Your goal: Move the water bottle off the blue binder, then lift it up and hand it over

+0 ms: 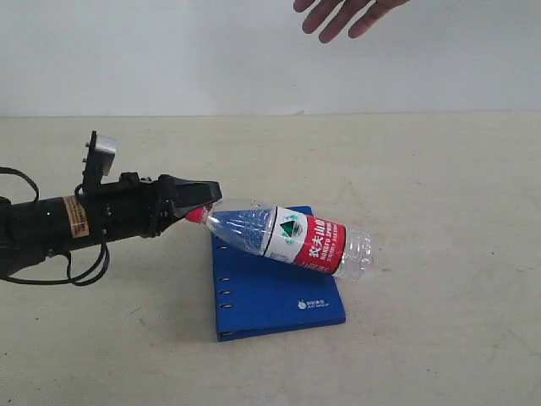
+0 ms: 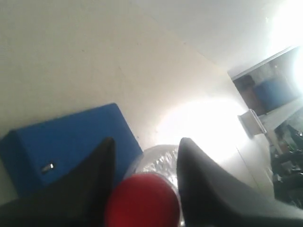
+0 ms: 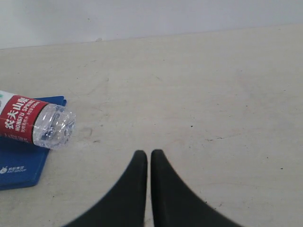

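Note:
The water bottle slants from the level, end-on grip of my left gripper. Next, I rest it on the blue binder and take the red cap (image 1: 196, 215) from above.
The water bottle (image 1: 292, 238) lies tilted across the far part of the blue binder (image 1: 275, 292), its red cap end raised and pointing left, its clear base (image 3: 54, 125) overhanging the binder's right edge. My left gripper (image 1: 200, 203) is shut on the bottle's red cap (image 2: 142, 201), a black finger on each side. In the left wrist view the blue binder (image 2: 66, 137) sits just beyond the fingers. My right gripper (image 3: 149, 155) is shut and empty, well above bare table to the right of the bottle (image 3: 35, 122); it does not show in the exterior view.
A person's hand (image 1: 342, 15) hangs open at the top of the exterior view, beyond the binder. The beige table (image 1: 439, 186) runs back to a white wall. My left arm's cables (image 1: 51, 275) trail at the left.

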{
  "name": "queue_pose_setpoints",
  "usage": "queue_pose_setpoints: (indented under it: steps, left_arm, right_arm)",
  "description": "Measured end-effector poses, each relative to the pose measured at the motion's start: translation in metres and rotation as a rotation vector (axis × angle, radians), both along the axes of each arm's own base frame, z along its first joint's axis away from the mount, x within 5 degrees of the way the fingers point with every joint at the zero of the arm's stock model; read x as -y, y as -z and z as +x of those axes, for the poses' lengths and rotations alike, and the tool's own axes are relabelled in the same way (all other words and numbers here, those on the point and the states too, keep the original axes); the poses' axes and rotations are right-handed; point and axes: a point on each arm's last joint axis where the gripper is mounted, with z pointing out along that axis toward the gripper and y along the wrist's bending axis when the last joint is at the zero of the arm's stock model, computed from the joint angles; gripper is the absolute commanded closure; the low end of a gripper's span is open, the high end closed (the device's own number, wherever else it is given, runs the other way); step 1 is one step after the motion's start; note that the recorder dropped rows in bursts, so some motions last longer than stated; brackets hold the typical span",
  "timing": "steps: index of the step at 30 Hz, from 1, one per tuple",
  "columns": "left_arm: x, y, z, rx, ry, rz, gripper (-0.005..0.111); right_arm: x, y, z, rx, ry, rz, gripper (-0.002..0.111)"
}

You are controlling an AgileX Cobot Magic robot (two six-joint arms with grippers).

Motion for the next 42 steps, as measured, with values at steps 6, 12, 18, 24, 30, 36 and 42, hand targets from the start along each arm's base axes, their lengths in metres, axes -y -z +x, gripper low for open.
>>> queue_pose_setpoints:
  steps: [6,12,18,24,30,36,42]
  left_arm:
    - [-0.004,0.0,0.011,0.013,-0.039,0.078,0.063]
    - [-0.009,0.01,0.013,-0.036,-0.078,0.168,0.035]
    - [-0.009,0.025,0.012,-0.098,-0.094,0.148,0.035]
    - [-0.009,0.03,0.012,-0.175,-0.123,0.078,0.035]
    - [-0.003,0.028,0.008,-0.267,-0.089,-0.058,0.036]
    - [-0.031,0.014,0.011,-0.06,-0.043,0.107,0.036]
    - [-0.017,-0.015,-0.012,0.298,0.464,0.626,0.036]
  right_arm:
    - [0.0,0.0,0.0,0.0,0.0,0.0,0.108]
    - [0.0,0.0,0.0,0.0,0.0,0.0,0.108]
    - [0.0,0.0,0.0,0.0,0.0,0.0,0.108]
    - [0.0,0.0,0.0,0.0,0.0,0.0,0.108]
    - [0.0,0.0,0.0,0.0,0.0,0.0,0.108]
    - [0.0,0.0,0.0,0.0,0.0,0.0,0.108]
    - [0.0,0.0,0.0,0.0,0.0,0.0,0.108]
